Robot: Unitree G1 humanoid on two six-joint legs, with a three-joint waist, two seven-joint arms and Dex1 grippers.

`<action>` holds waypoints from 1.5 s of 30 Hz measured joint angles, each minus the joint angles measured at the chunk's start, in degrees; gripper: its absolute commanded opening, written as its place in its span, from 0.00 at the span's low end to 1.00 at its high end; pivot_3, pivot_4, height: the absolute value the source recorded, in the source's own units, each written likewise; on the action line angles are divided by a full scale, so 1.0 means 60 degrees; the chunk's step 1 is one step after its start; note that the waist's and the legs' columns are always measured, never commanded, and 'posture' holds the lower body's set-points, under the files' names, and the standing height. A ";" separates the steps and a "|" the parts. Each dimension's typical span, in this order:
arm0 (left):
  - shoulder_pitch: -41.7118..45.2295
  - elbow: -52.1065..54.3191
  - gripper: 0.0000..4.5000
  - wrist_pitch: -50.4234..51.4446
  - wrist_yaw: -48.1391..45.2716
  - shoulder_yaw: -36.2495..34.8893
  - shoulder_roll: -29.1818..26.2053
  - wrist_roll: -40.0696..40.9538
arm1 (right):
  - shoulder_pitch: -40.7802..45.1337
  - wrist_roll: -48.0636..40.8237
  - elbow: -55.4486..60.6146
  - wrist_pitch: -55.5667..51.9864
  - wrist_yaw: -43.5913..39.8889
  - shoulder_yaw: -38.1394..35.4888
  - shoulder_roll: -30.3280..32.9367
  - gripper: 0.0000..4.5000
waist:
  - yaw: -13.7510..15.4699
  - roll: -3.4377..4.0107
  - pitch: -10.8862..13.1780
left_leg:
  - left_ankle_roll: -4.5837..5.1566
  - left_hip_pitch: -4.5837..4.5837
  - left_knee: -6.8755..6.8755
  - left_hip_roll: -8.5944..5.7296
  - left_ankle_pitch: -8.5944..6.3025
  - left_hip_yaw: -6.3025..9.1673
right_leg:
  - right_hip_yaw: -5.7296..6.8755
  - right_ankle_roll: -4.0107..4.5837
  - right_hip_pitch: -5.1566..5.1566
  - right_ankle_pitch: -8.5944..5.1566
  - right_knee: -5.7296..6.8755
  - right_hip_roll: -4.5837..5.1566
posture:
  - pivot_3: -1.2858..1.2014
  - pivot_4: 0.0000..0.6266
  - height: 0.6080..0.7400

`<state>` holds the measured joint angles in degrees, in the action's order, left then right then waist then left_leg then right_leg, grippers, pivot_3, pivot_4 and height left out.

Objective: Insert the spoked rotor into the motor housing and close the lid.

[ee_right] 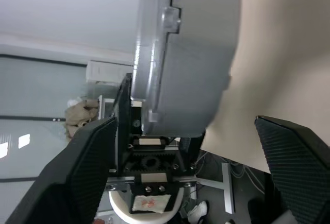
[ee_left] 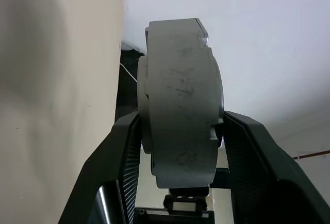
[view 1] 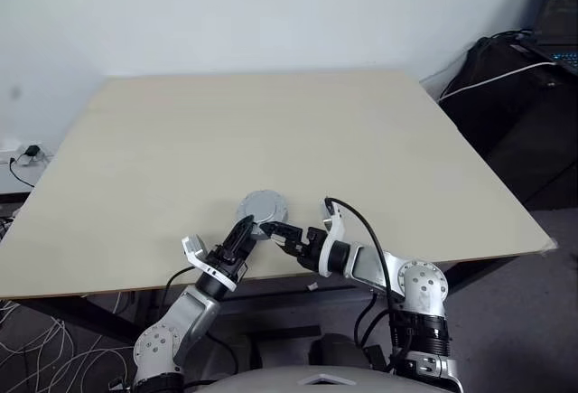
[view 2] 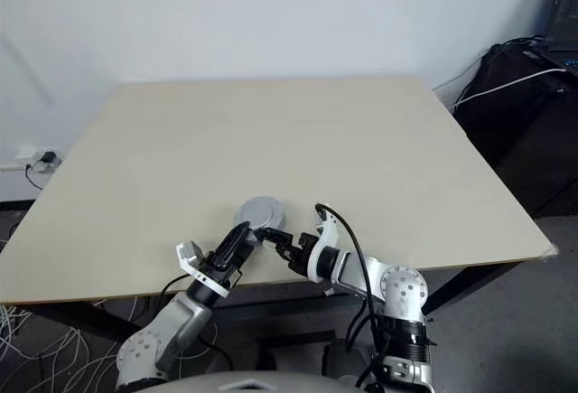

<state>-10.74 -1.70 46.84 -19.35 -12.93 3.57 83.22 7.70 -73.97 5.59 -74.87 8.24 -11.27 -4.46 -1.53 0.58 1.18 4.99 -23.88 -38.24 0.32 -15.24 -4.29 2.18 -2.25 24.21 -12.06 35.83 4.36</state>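
I need to use my left gripper to release the motor housing, now held above the table near the table's front edge, on the bare table (view 1: 151, 210) toward the wall socket, on the left part of the table.
The motor housing (view 1: 264, 206) is a round grey metal block held above the table (view 1: 271, 122) near its front edge. My left gripper (view 1: 248, 227) is shut on its rim, and the black fingers (ee_left: 124, 157) press both flat faces of the housing (ee_left: 180, 105). My right gripper (view 1: 273, 235) is just right of it, with its fingers (ee_right: 87, 167) open wide and apart from the housing (ee_right: 191, 54). A thinner flanged plate lies flush on the thicker body; I cannot tell if it is the lid. The spoked rotor is hidden.
The table's front edge runs right under both grippers. A black case (view 1: 515, 95) with a white cable and a laptop (view 1: 560, 4) stands off the table's right side. A wall socket (view 1: 27, 152) and loose cables sit low on the left.
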 measured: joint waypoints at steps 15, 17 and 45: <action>0.0719 -0.0308 0.46 -0.2030 -0.0169 -0.0916 0.0108 -0.0793 | -0.0535 -0.0620 0.0595 0.0334 -0.0600 0.0507 0.0618 1.00 | 0.0049 -0.0009 0.0001 | 0.0000 -0.0003 -0.0001 0.0001 0.0000 -0.0001 | 0.0002 0.0001 0.0001 0.0001 -0.0002 0.0004 | 0.52 0.00 1.00; 0.0870 -0.0389 0.46 -0.2514 -0.0159 -0.1038 0.0129 -0.1051 | -0.0581 -0.0622 0.0659 0.0367 -0.0687 0.0589 0.0742 1.00 | 0.0061 -0.0016 0.0001 | 0.0001 -0.0004 -0.0001 0.0000 0.0001 -0.0001 | 0.0002 0.0002 -0.0001 0.0001 -0.0003 -0.0001 | 0.52 0.00 1.00; 0.3302 -0.2210 0.46 -0.7321 0.2004 -0.3207 0.0308 -0.1869 | -0.2800 0.4804 0.2020 0.5548 -0.4272 0.2411 0.1974 1.00 | 0.0168 -0.0179 0.0032 | -0.0038 0.0020 -0.0090 0.0006 -0.0035 0.0016 | 0.0030 -0.0037 -0.0083 0.0025 -0.0009 -0.0006 | 0.52 0.00 1.00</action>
<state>9.08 -14.96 2.91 -7.33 -32.17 5.42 72.01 -9.09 -45.15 17.71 -41.59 -17.39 3.20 7.38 -0.52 -0.50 1.37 4.76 -23.76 -38.78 0.35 -15.45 -4.19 2.36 -2.47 23.71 -11.91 35.78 4.32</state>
